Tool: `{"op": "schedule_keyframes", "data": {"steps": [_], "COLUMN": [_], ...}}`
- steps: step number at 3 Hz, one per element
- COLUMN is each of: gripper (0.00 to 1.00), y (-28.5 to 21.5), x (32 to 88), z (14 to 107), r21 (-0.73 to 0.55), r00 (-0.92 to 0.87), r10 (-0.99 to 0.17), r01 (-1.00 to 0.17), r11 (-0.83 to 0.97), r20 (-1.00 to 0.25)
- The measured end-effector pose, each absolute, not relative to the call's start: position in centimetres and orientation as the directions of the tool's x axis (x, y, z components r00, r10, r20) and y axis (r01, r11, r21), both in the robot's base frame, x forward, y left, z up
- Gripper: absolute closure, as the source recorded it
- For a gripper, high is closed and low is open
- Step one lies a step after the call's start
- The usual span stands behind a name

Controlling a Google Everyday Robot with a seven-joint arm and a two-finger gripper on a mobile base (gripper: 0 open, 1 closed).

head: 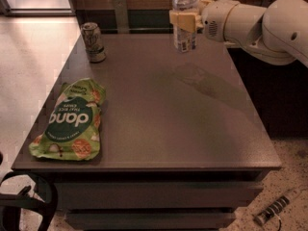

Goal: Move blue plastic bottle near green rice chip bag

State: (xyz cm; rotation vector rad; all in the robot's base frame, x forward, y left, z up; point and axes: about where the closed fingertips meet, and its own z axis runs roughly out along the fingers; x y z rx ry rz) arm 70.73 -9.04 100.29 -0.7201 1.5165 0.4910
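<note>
Next, I release the blue plastic bottle in the middle of the table (152, 110), beside the green rice chip bag's upper half.
The blue plastic bottle (184, 35) is clear with a pale label on its lower half; its top is cut off by the frame's upper edge. My gripper (183, 19) comes in from the right and is shut on the bottle's middle with tan fingers (180, 19), holding it upright just above the far part of the table. The green rice chip bag (71, 121) lies flat near the table's front left, its "dang" oval facing up, far from the bottle.
A metal drink can (93, 42) stands at the table's far left. The dark table (192, 129) has its edge close on the left of the bag. My white arm (260, 23) spans the far right. A small object (272, 210) lies on the floor at lower right.
</note>
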Motion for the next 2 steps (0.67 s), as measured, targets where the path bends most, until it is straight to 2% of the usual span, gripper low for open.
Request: {"op": "schedule_keyframes", "data": {"steps": [2], "gripper": [1.0], "y": [-3.3], "x": [64.4], "z": [96.8], "r21": [-0.102], "r00": [0.049], "r10": [-0.102], "r01": [-0.78], "r11": [0.617], "r20": [-0.994]}}
